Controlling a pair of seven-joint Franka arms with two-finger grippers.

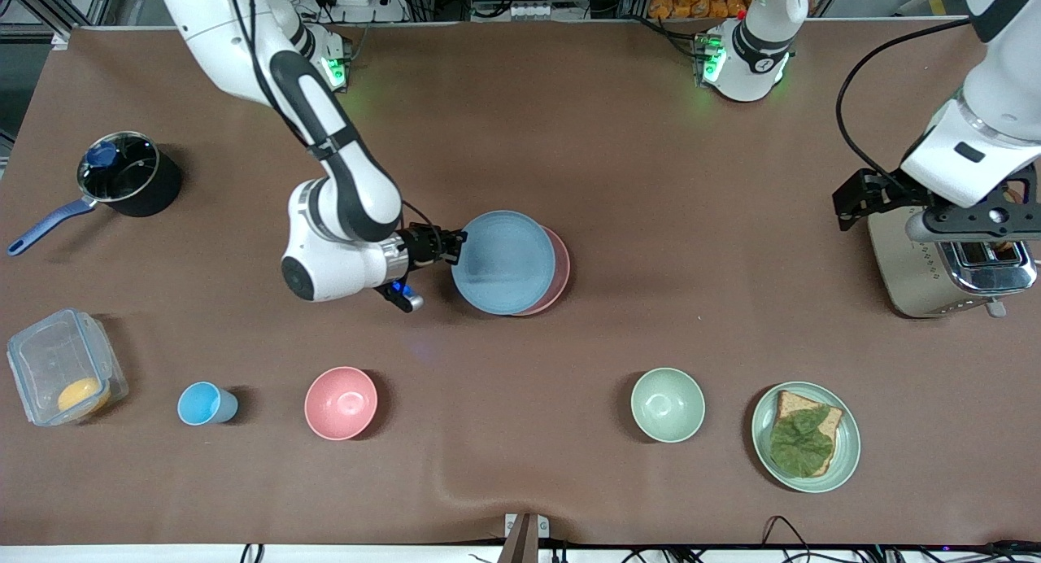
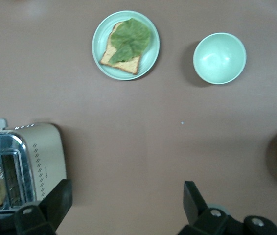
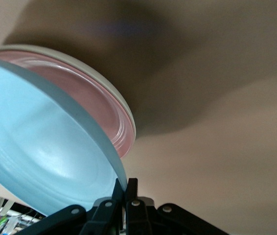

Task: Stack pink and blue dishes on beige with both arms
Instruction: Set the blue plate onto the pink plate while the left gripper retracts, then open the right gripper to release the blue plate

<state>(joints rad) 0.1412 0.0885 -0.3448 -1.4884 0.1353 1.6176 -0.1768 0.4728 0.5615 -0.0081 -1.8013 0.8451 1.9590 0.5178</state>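
The robot's right gripper should set the light blue plate down squarely on the middle of the pale pink plate [image 1: 519,266] [image 3: 43,114].
My right gripper [image 1: 457,247] [image 3: 127,185] is shut on the rim of the light blue plate [image 1: 503,262] [image 3: 45,161] at mid-table. The plate is tilted over the pale pink plate [image 1: 559,272] [image 3: 94,105], shifted toward the right arm's end. The pink plate lies in the cream-beige plate [image 3: 90,67], which shows only as a thin rim in the right wrist view and is hidden in the front view. My left gripper [image 1: 984,221] [image 2: 125,200] waits open over the toaster, holding nothing.
A toaster [image 1: 947,270] [image 2: 26,161] with bread stands at the left arm's end. Near the front camera are a green plate with bread and leaf [image 1: 805,437], green bowl [image 1: 668,404], pink bowl [image 1: 341,403], blue cup [image 1: 203,403] and clear container [image 1: 65,376]. A black pot [image 1: 126,176] sits at the right arm's end.
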